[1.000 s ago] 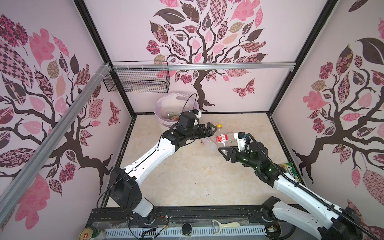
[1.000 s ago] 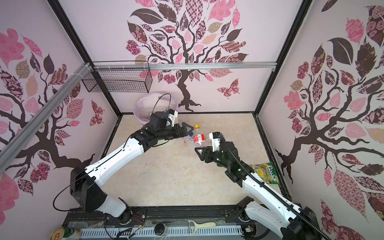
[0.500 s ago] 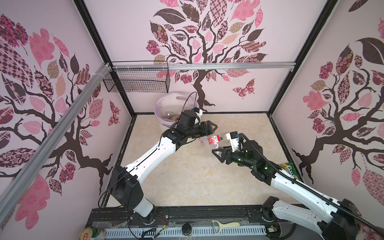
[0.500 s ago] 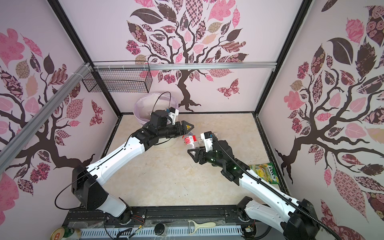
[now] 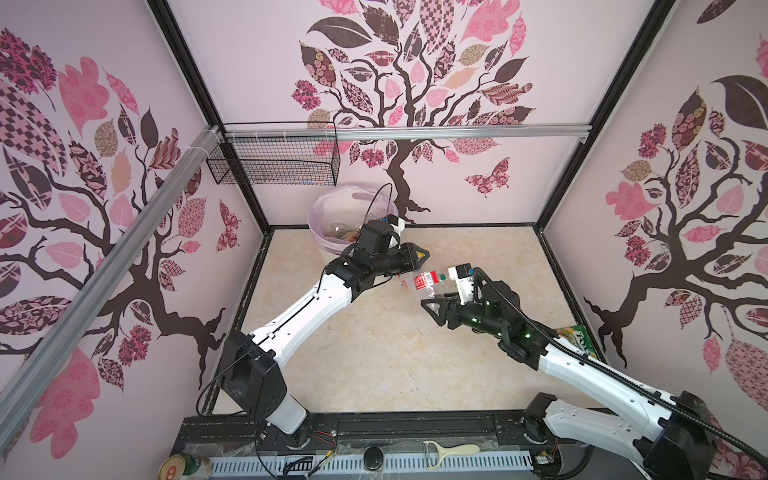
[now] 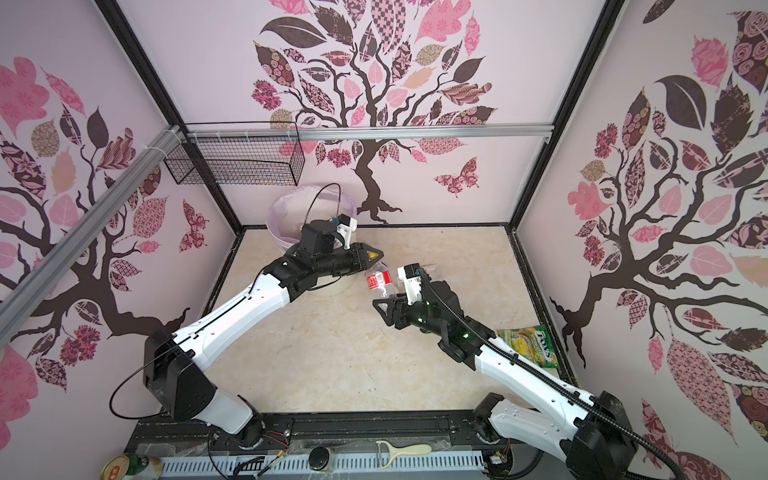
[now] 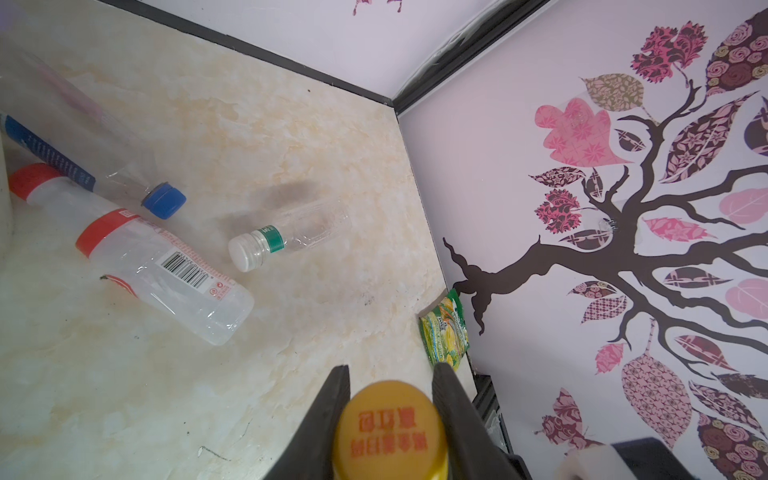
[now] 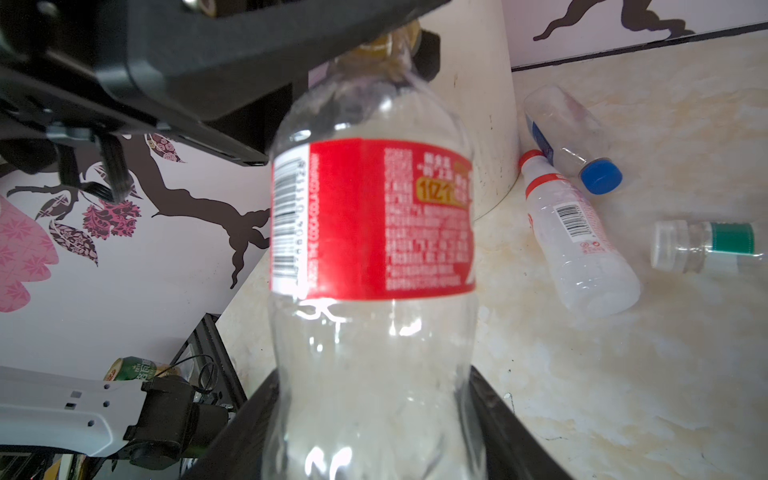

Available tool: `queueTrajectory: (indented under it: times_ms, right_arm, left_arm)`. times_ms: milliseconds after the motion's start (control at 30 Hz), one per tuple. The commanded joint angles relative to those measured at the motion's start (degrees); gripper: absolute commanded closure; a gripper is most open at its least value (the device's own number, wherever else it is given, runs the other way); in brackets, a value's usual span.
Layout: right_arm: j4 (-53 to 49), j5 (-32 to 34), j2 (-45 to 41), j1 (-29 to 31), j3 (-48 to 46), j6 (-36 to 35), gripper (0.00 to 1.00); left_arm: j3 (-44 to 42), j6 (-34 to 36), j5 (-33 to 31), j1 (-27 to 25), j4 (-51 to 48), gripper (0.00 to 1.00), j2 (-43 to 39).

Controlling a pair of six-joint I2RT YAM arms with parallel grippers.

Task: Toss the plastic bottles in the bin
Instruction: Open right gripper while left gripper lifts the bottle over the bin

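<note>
I will use my left gripper to set the clear bottle with the red label free on top of the rubbish inside the bin [image 5: 353,227].
A clear plastic bottle [image 8: 374,216] with a red label and a yellow cap [image 7: 390,424] hangs above the floor between both arms, in both top views [image 5: 426,280] [image 6: 376,280]. My left gripper [image 7: 390,399] is shut on its cap, in both top views [image 5: 420,254] [image 6: 372,254]. My right gripper [image 8: 374,399] is shut on the bottle's base, in a top view [image 5: 436,297]. The bin [image 5: 320,208] stands at the back behind the left arm, with rubbish inside. Three more bottles lie beside it: blue-capped [image 7: 83,166], red-capped [image 7: 166,266], white-capped with a green band [image 7: 291,237].
A green-yellow snack packet [image 5: 575,338] lies against the right wall. A black wire basket [image 5: 274,166] hangs on the back rail above the bin. A peeler [image 5: 449,451] and a can [image 5: 178,467] rest on the front frame.
The right arm carried the bottle left toward the left gripper. The left gripper, open a second ago, has shut on the yellow cap.
</note>
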Motion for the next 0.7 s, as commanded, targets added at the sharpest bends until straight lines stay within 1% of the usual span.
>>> queueTrajectory:
  times_ms: [0, 33, 133, 167, 233, 333, 400, 500, 567, 667]
  right_arm:
    - [-0.1, 1.3, 0.3, 0.3, 2.5, -0.5, 0.45]
    - [-0.1, 1.3, 0.3, 0.3, 2.5, -0.5, 0.42]
    - [-0.8, 2.1, 0.1, 0.4, 2.7, -0.5, 0.3]
    - [-1.3, 2.6, 0.0, 0.3, 2.9, -0.7, 0.24]
    - [-2.4, 3.7, -0.3, 0.4, 3.8, -1.2, 0.17]
    - [-3.7, 4.8, -1.2, 0.4, 4.9, -2.0, 0.07]
    - [-4.1, 5.9, -1.8, 0.3, 5.6, -2.7, 0.0]
    - [-5.7, 8.0, -1.9, 0.3, 7.5, -4.0, 0.01]
    - [-7.1, 9.5, -1.6, 0.3, 9.3, -5.1, 0.01]
    - [-8.7, 10.8, -0.9, 0.3, 12.1, -6.3, 0.01]
  left_arm:
    - [1.1, 1.4, -0.7, -0.1, 0.6, 0.72, -0.3]
    - [1.1, 1.5, -0.7, 0.0, 0.5, 0.72, -0.4]
    - [1.8, 2.3, -1.3, 0.0, -0.3, 0.74, -0.5]
    - [2.4, 2.9, -1.7, 0.1, -1.0, 0.74, -0.5]
    - [4.5, 5.1, -2.8, 0.0, -3.4, 0.76, -0.3]
    - [10.2, 9.8, -4.7, 0.3, -9.5, 0.78, 1.1]
    - [16.4, 13.6, -6.7, 0.5, -15.4, 0.78, 3.1]
    - [24.7, 18.5, -10.3, 0.8, -22.5, 0.77, 5.7]
    - [28.5, 20.8, -12.6, 1.2, -24.9, 0.77, 6.6]
    - [36.9, 23.9, -15.2, 2.2, -28.1, 0.77, 8.5]
